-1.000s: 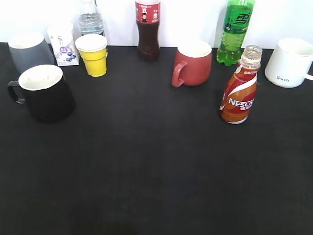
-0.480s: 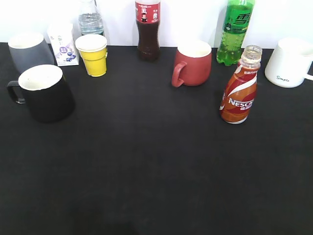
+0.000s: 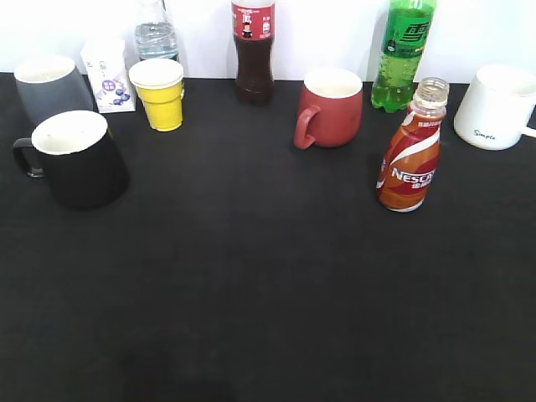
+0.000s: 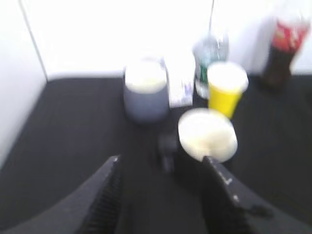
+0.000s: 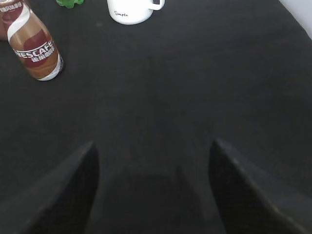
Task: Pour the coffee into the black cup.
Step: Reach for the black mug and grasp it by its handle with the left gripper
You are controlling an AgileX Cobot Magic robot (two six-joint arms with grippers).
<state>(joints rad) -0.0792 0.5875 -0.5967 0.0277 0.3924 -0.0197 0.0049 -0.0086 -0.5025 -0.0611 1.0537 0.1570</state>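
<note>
The robot's left gripper will grasp the handle [image 3: 20, 157] [image 4: 167, 152] of the black cup, because that keeps the cup's opening clear for the coffee.
The coffee bottle [image 3: 410, 159], with its orange-red and white NESCAFE wrap and no cap, stands upright at the right of the black table. It also shows in the right wrist view [image 5: 36, 51], far left of and beyond my open, empty right gripper [image 5: 153, 145]. The black cup [image 3: 79, 159] with a white inside stands at the left, handle to the left. In the blurred left wrist view the cup [image 4: 207, 134] stands just beyond my open, empty left gripper [image 4: 162, 163], by its right finger. Neither gripper shows in the exterior view.
Along the back stand a grey mug [image 3: 50, 88], a small carton [image 3: 107, 77], a water bottle [image 3: 156, 33], a yellow cup [image 3: 159, 94], a cola bottle [image 3: 253, 50], a red mug [image 3: 331, 109], a green bottle [image 3: 404, 54] and a white mug [image 3: 498, 107].
</note>
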